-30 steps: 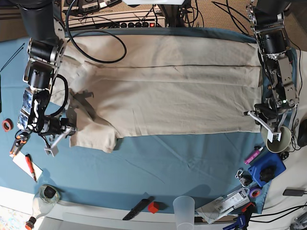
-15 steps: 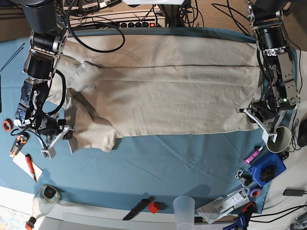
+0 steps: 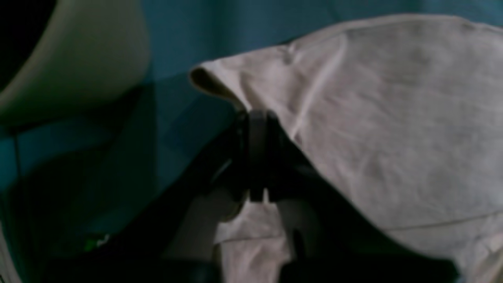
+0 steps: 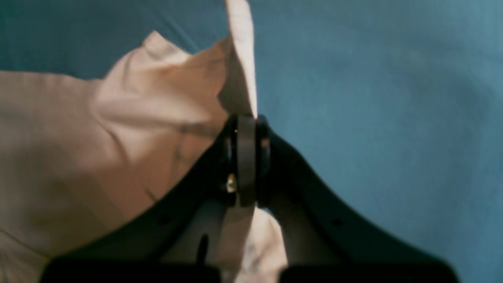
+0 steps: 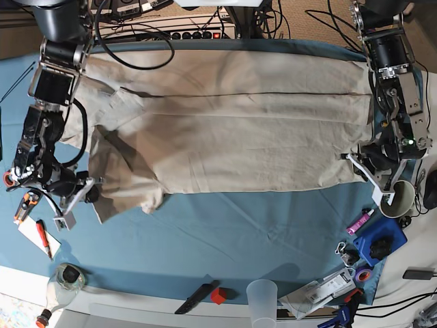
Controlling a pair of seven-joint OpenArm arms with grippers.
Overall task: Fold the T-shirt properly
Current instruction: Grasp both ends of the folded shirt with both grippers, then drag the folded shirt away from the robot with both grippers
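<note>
The robot's right gripper needs to release the beige T-shirt's far edge over the T-shirt's near corner [image 5: 69, 83], toward the power strip. The T-shirt now lies spread across the table cloth.
The beige T-shirt [image 5: 239, 130] lies spread lengthwise across the blue-teal table cloth [image 5: 239, 239], with folds along its length. At the left of the base view, my right gripper [image 5: 87, 194] is shut on the shirt's lower left edge. In the right wrist view the right gripper [image 4: 245, 122] pinches a raised flap of the T-shirt [image 4: 118, 137]. My left gripper [image 5: 365, 167] is shut on the shirt's lower right corner. In the left wrist view the left gripper [image 3: 256, 118] clamps the T-shirt [image 3: 385, 118] just below a curled corner.
A pale cup [image 5: 398, 198] stands right beside the left gripper, and the cup [image 3: 70, 59] also shows in the left wrist view. A clear cup [image 5: 261, 297], a black tool [image 5: 194, 295] and a red block [image 5: 218, 295] lie at the front edge. Clutter lines both sides; a power strip [image 5: 184, 31] lies behind.
My right gripper has drawn the shirt's left end outward to the left, and the lower left corner has shifted with it. The left gripper has risen a little.
</note>
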